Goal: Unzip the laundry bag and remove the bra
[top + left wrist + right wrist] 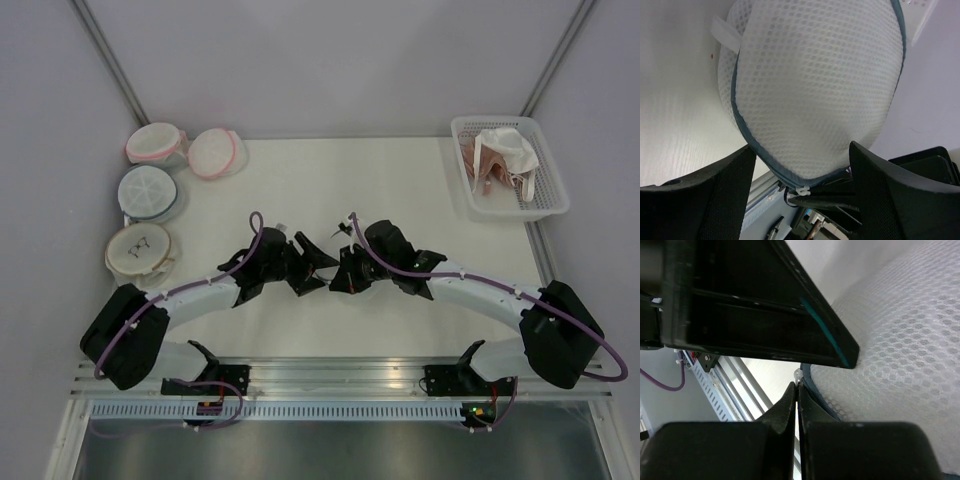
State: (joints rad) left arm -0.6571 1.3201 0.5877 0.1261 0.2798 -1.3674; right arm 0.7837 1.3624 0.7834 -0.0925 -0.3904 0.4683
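Observation:
The zip bends next to the zip pull, where my grippers crowd together. So my left gripper needs to grab the zip farther (742, 125) along and pull it straight.
The laundry bag (815, 80), white mesh with a dark grey-blue zip rim (742, 127), fills the left wrist view. My left gripper (802, 146) is open around its rim, one finger on each side. My right gripper (798, 386) is shut on the small white zip pull (798, 374) at the rim; the pull also shows in the left wrist view (802, 190). In the top view both grippers, left (305, 268) and right (345, 270), meet at the table's middle and hide the bag. The bra is hidden; the mesh shows only white.
Two pink-rimmed round bags (155, 143) (216, 153), a light-blue round bag (150, 192) and a beige-rimmed one (138, 250) lie at the left. A white basket (545, 205) with white and pinkish-beige garments (505, 155) stands at the back right. The metal rail (330, 375) runs along the near edge.

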